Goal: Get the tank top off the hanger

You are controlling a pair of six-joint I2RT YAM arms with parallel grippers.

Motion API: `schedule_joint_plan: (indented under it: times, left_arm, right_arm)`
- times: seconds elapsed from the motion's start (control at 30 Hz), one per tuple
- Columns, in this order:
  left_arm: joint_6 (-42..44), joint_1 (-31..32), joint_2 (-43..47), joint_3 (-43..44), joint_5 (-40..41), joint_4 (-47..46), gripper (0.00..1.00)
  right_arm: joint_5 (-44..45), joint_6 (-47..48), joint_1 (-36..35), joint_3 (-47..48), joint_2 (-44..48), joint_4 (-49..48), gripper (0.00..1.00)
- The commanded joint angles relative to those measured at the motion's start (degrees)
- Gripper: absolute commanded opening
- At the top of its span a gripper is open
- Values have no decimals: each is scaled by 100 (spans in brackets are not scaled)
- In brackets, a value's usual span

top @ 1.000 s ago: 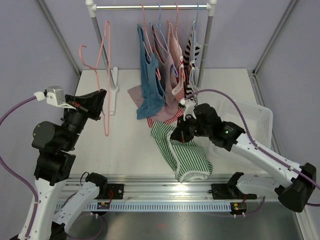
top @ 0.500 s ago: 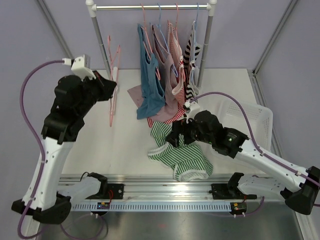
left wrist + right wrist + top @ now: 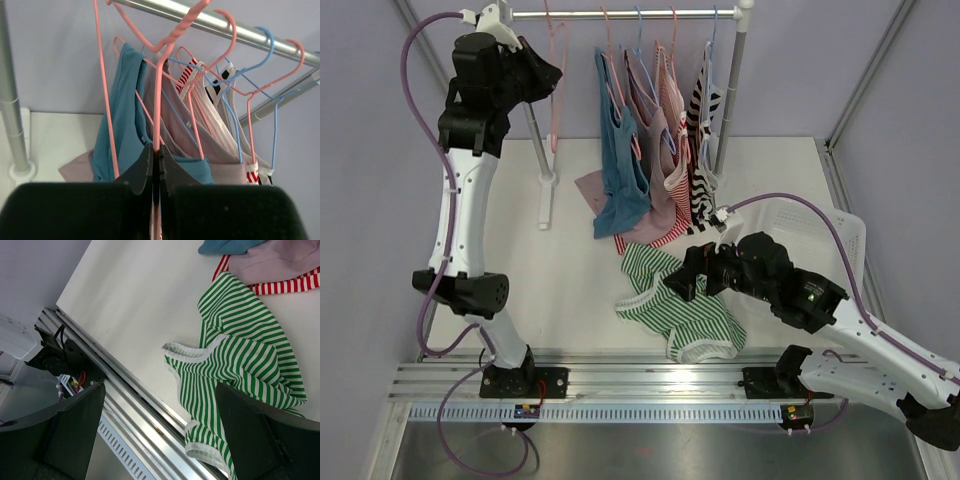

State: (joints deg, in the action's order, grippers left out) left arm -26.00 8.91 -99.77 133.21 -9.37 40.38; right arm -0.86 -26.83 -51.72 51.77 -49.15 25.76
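Note:
The middle (image 3: pixel 665 297) (image 3: pixel 236 351) of the green-and-white striped tank top, where its white trim runs into the folds, will be gripped by my right gripper.
The green-and-white striped tank top (image 3: pixel 682 312) lies crumpled on the table near the front rail, off any hanger. My right gripper (image 3: pixel 686 283) hovers just above it, open, with nothing between its fingers; in the right wrist view the tank top (image 3: pixel 240 365) spreads below the wide jaws of the right gripper (image 3: pixel 165 435). My left gripper (image 3: pixel 550 72) is raised to the left end of the rack's rod, shut on a bare pink hanger (image 3: pixel 553 115). The left wrist view shows the left gripper (image 3: pixel 157 156) pinching the pink hanger (image 3: pixel 159 100), its hook next to the rod (image 3: pixel 260 37).
Several tank tops (image 3: pixel 655 120) hang from pink and blue hangers on the rod (image 3: pixel 620 14). Blue, mauve and red-striped ones are among them. A white basket (image 3: pixel 832 235) stands at the right. The rack's posts (image 3: pixel 728 110) rise from the table.
My left arm carried the bare pink hanger from above the table across to the rod. My right gripper opened, let go of the striped tank top, and drew back slightly.

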Motion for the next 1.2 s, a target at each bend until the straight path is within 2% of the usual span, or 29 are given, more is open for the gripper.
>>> schedule_joint_plan:
  times: [0.0, 0.2, 0.3, 0.37, 0.43, 0.47, 0.53, 0.57, 0.6, 0.63, 0.87, 1.0, 1.07, 1.1, 1.17]
  left_arm:
    - [-264, -152, -376, 303, -426, -292, 0]
    - [-406, -205, -649, 22, -505, -531, 0]
    - [-327, -214, -746, 109, -487, -321, 0]
    - [-301, -214, -694, -39, -470, -276, 7]
    - [-266, -214, -518, -198, -452, -285, 23]
    - [-213, -205, -431, -364, -417, -285, 39]
    - [-143, -214, -177, -497, -321, -233, 59]
    - [-73, -214, -79, -558, -259, -198, 73]
    - [-20, -214, 9, -707, -233, -171, 80]
    - [33, -214, 280, -804, -250, -180, 99]
    - [60, -214, 1809, -2314, -312, -320, 99]
    - [-19, -205, 3371, -3659, 22, -628, 99]
    - [24, -205, 3805, -4205, 101, -593, 99]
    - [51, -205, 4042, -4372, 215, -532, 99]
    - [165, -205, 4639, -4784, 347, -400, 99]
  right_arm:
    - [165, 11, -48, 9, 72, 43, 100]
    - [420, 152, -48, 26, -138, 376, 99]
    - [735, 187, -48, 53, -690, 500, 99]
    - [903, 161, -57, 96, -999, 535, 100]
    - [1228, 169, -92, 167, -1517, 571, 99]
    - [1316, 187, -136, 237, -1676, 579, 100]
    - [1562, 187, -162, 299, -2142, 588, 100]
    - [1650, 196, -171, 360, -2300, 597, 99]
    - [1746, 213, -163, 395, -2580, 606, 99]
    - [1747, 239, -163, 413, -2722, 580, 99]
    - [1765, 257, -171, 404, -3777, 175, 99]
    - [1396, 161, -241, 264, -4453, -202, 100]
    - [1370, 73, -338, 229, -4603, -255, 98]
    - [1335, 46, -382, 220, -4682, -308, 96]
    - [1203, 55, -505, 211, -4675, -378, 76]
